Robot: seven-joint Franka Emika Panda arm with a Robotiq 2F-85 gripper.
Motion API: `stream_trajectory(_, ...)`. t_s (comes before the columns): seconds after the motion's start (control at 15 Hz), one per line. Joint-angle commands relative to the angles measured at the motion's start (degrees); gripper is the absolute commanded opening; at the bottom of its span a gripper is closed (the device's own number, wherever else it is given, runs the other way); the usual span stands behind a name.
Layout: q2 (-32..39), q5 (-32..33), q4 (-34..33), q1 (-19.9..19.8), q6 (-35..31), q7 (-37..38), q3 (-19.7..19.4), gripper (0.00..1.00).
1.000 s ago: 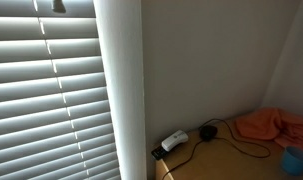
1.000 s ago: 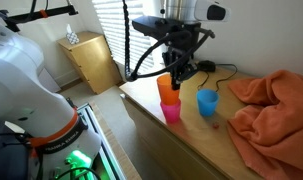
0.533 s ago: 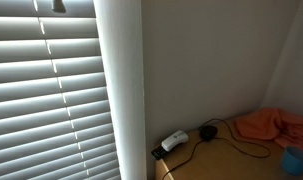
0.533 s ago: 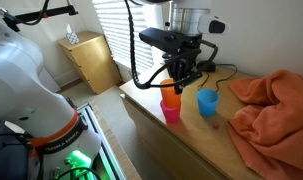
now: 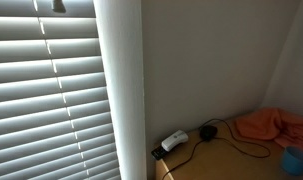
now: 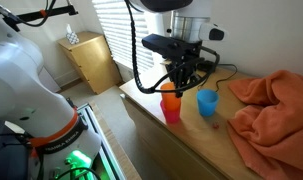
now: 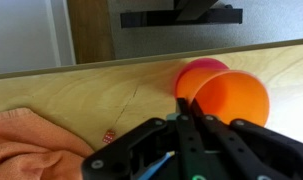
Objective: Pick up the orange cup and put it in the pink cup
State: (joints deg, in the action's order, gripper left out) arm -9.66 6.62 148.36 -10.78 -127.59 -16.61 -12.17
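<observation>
The orange cup, which isn't yet low in the pink cup now, will be let go by my gripper inside the pink cup (image 5: 296, 173), close beside the blue cup.
The orange cup (image 6: 171, 100) is held over the pink cup (image 6: 173, 116), not yet low in it, near the front edge of the wooden table (image 6: 191, 140) in an exterior view. My gripper (image 6: 177, 82) is directly above and shut on the orange cup's rim. In the wrist view the orange cup (image 7: 232, 97) overlaps the pink cup (image 7: 194, 72), and my gripper (image 7: 186, 122) pinches the orange rim between its fingers.
A blue cup (image 6: 207, 102) stands just beside the pink cup. A crumpled orange cloth (image 6: 276, 105) covers the table's far side and also shows in the wrist view (image 7: 31, 145). A black cable and a white remote control (image 5: 173, 141) lie by the wall.
My gripper has moved down, lowering the orange cup partly into the pink cup. The blue cup and cloth have not moved.
</observation>
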Motion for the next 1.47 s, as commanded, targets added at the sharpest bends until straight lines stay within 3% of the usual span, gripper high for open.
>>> stream_trajectory(0.0,2.8,-2.3,-0.2,0.7,-3.5,-0.7,0.0,0.01)
stream_trajectory(0.6,7.7,-11.3,-0.5,3.0,-12.3,-2.5,2.1,0.01)
stream_trajectory(0.67,8.0,-11.5,-0.6,3.1,-12.5,-2.4,2.3,0.29)
stream_trajectory(0.8,7.4,-11.2,-0.5,3.1,-12.1,-1.7,2.8,0.35)
stream_trajectory(1.33,-2.7,-9.2,0.6,4.0,-8.1,2.8,4.4,0.97)
stream_trajectory(1.4,-3.9,-8.8,0.5,4.0,-6.8,4.9,4.7,1.0)
